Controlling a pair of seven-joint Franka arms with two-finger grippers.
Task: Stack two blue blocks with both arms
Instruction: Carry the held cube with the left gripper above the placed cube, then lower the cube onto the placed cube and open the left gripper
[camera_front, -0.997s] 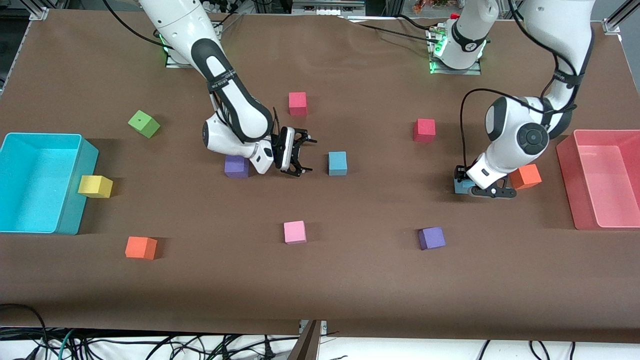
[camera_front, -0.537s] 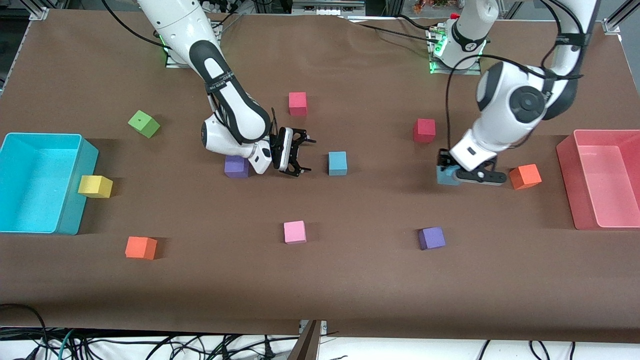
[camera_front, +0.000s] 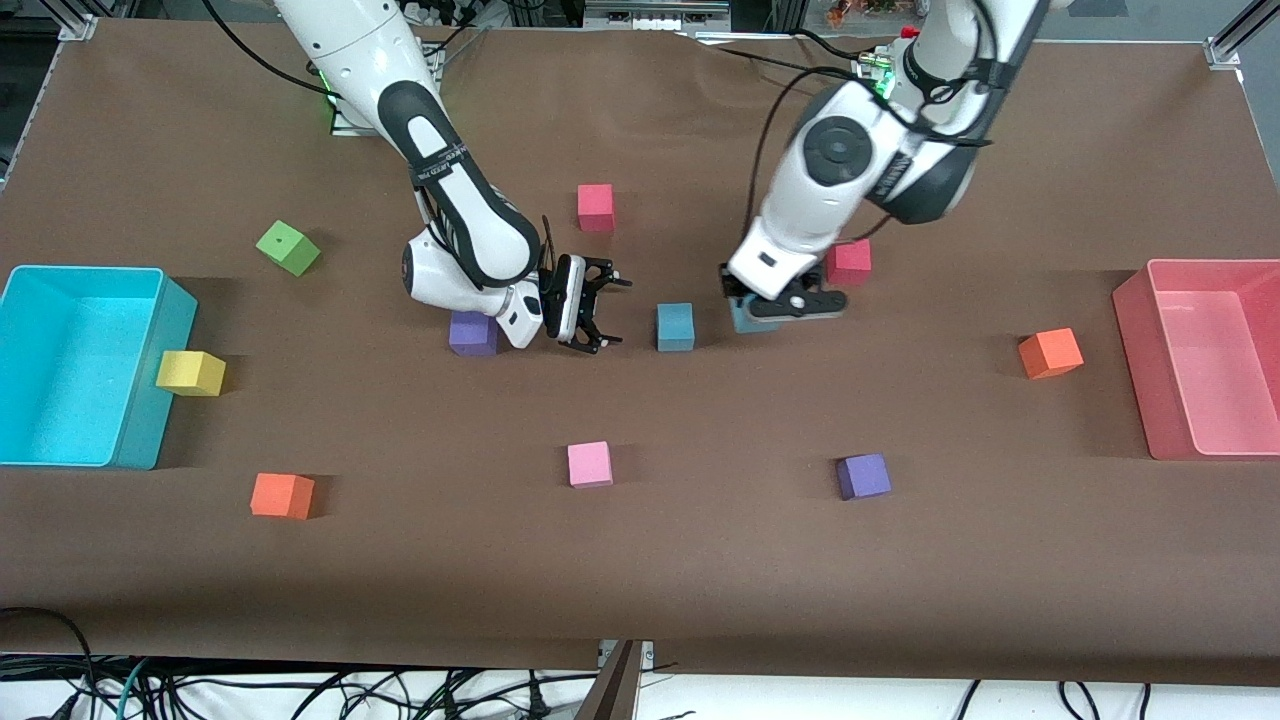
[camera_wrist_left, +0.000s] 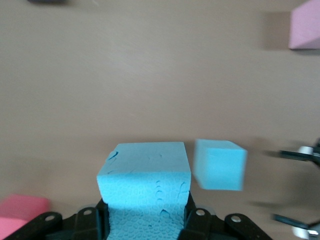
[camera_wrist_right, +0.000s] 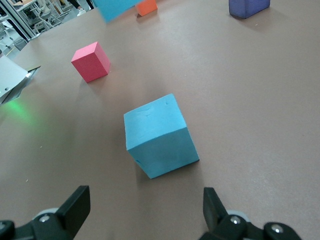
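Next, my left gripper releases its blue block, now held over the table, on top of the blue block (camera_front: 675, 320) (camera_wrist_left: 219, 167) that sits near the middle of the table.
One blue block (camera_front: 675, 326) sits on the table near the middle; it also shows in the right wrist view (camera_wrist_right: 157, 135) and the left wrist view (camera_wrist_left: 220, 164). My left gripper (camera_front: 775, 308) is shut on the other blue block (camera_front: 743, 320), seen between its fingers in the left wrist view (camera_wrist_left: 145, 180), and holds it over the table beside the resting block, toward the left arm's end. My right gripper (camera_front: 592, 316) is open and empty, low beside the resting block toward the right arm's end, with its fingers (camera_wrist_right: 75, 205) spread wide.
Red blocks (camera_front: 595, 207) (camera_front: 848, 260), purple blocks (camera_front: 473, 333) (camera_front: 863, 476), a pink block (camera_front: 589, 464), orange blocks (camera_front: 1049, 353) (camera_front: 282, 495), a yellow block (camera_front: 190, 372) and a green block (camera_front: 288, 247) lie scattered. A cyan bin (camera_front: 150, 370) and a pink bin (camera_front: 1135, 340) stand at the table's ends.
My left arm has lifted its blue block from beside the orange block and carried it toward the table's middle, next to the other blue block. My right arm has not moved.
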